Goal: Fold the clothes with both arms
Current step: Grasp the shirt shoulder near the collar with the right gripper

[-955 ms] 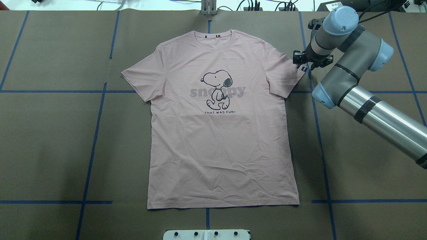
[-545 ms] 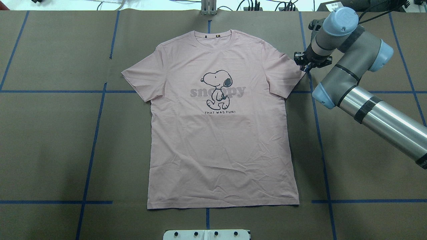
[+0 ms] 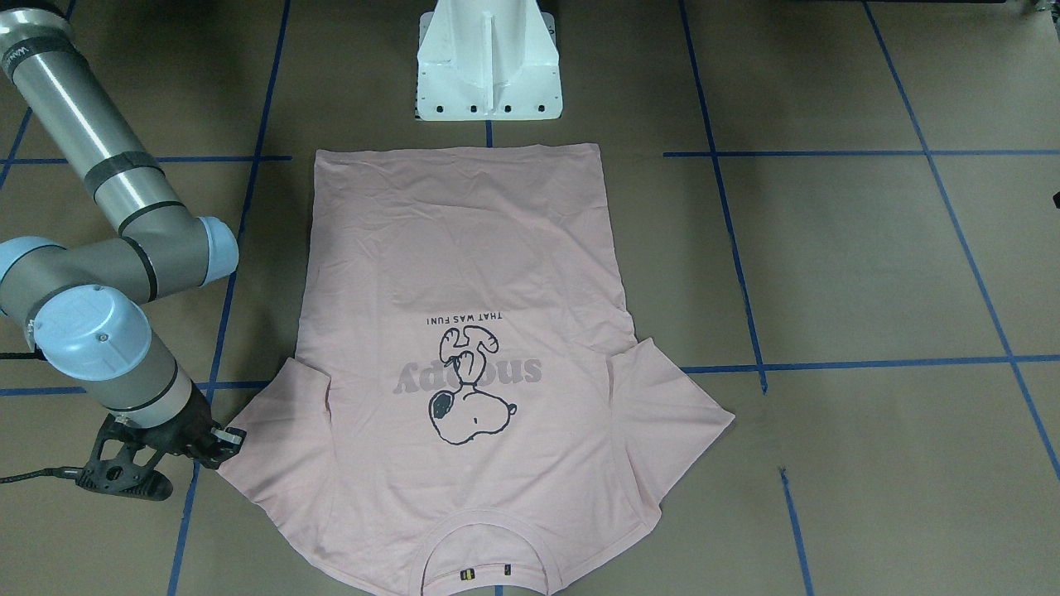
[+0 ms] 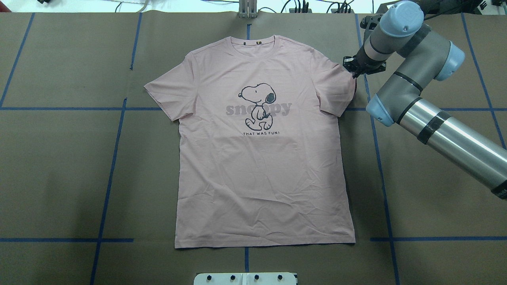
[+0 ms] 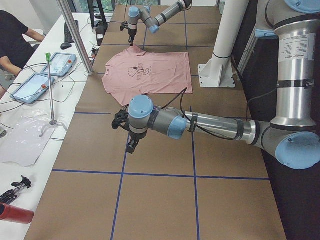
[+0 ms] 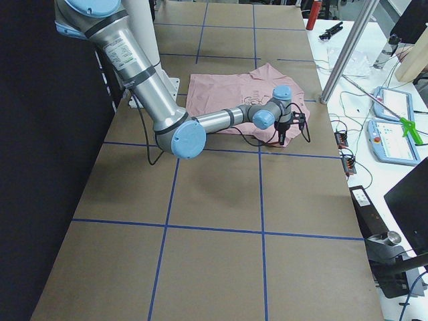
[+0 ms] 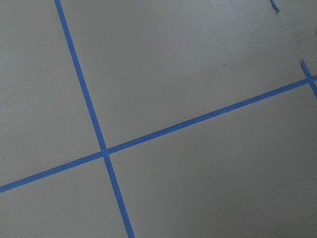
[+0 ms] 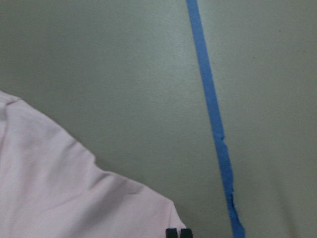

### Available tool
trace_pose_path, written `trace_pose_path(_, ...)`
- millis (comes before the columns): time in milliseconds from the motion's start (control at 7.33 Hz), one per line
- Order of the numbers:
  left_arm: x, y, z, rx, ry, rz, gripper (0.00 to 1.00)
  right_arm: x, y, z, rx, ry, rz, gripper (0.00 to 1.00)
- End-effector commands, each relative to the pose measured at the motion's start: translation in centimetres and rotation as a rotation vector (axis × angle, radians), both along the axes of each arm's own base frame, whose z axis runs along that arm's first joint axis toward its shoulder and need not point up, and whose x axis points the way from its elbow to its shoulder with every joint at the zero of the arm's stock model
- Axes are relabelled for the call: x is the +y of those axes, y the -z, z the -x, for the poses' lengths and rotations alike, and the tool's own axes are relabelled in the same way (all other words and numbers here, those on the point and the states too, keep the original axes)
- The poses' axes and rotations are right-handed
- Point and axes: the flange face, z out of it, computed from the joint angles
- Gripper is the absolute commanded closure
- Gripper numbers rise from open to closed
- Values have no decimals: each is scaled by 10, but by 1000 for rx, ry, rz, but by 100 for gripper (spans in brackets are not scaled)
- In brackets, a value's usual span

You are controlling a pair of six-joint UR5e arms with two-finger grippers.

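Observation:
The right gripper should release the sleeve tip on the T-shirt's chest (image 3: 359, 449), between sleeve seam and dog print.
The pale pink T-shirt (image 4: 261, 170) lies flat and face up on the brown table, collar at the far side, the dog print in the middle. My right gripper (image 4: 353, 73) is at the tip of the shirt's right sleeve. In the right wrist view its two black fingertips (image 8: 178, 233) sit close together on the sleeve corner (image 8: 59, 198), shut on it. The front-facing view shows the same grip (image 3: 222, 439). My left gripper (image 5: 131, 145) shows only in the exterior left view, high over bare table well away from the shirt (image 5: 150, 72); I cannot tell whether it is open or shut.
The white pedestal base (image 3: 487, 62) stands at the shirt's hem end. Blue tape lines (image 7: 104, 148) cross the table. Beyond the far edge are a metal post (image 5: 75, 35), control tablets (image 5: 62, 62) and a seated person (image 5: 15, 40).
My right gripper has closed on the sleeve tip. The tip has shifted slightly inward with it, and the small black sleeve tag no longer shows.

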Motion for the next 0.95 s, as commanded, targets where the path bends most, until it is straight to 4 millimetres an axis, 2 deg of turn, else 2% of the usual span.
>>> trace_pose_path(0,0,-1,-1,1,-1,2,0,21,57,47,-60,26,-37,100)
trace_pose_path(136,0,0,0,0,-1,1,0,20,67,57,-45,13,-60,100)
trace_pose_path(409,1,-1,0,1,-1,2,0,7,90,96,-18,14,-71,100)
trace_pose_path(545,2,-1,0,1,0,5,0,4,94,106,-2,6,-79,100)
trace_pose_path(818,1,-1,0,2,1,5,0,0,94,111,5,1,-69,100)
